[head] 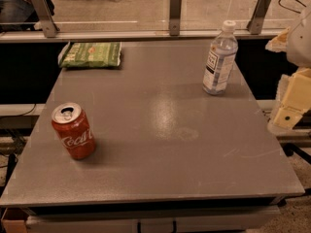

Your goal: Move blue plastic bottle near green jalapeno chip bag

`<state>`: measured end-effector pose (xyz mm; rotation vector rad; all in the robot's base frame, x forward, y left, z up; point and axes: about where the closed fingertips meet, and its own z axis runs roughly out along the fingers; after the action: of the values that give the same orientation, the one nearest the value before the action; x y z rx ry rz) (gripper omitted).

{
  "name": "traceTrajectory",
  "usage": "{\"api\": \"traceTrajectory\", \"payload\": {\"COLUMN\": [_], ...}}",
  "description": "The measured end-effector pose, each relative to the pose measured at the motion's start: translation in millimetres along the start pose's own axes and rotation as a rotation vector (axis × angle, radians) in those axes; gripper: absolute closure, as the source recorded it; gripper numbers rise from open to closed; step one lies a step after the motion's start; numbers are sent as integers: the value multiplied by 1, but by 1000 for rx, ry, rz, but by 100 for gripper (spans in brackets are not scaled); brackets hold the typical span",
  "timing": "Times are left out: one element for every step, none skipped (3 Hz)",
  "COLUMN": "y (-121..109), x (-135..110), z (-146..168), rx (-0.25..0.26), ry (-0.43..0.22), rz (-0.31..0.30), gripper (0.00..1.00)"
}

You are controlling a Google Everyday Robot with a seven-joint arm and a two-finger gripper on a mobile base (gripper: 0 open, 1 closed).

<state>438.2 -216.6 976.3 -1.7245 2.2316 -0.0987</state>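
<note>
The robot's gripper should next move to the plastic bottle and close around its middle (220, 63), at the label below the white cap.
The plastic bottle (219, 58) stands upright near the table's far right edge, clear with a white cap and a white-and-dark label. The green jalapeno chip bag (91, 55) lies flat at the far left corner of the table. My gripper (290, 106) shows as pale yellow parts at the right edge of the view. It is off the table's right side, to the right of the bottle and a little nearer than it, not touching it.
A red Coca-Cola can (74, 131) stands upright near the front left of the grey table (165, 130). A glass railing with metal posts (175, 11) runs along the table's far edge.
</note>
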Motion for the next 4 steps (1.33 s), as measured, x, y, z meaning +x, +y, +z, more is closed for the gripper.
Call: {"api": "traceTrajectory", "payload": {"y": [0,-22,-53,-85], "x": [0,-3,-6,-16], "z": [0,5,19,41], "rx": [0,41,77,100], "ry": [0,-9,-50,-152], "rz": [0,5,30,82], "gripper": [0,0,0,0]}}
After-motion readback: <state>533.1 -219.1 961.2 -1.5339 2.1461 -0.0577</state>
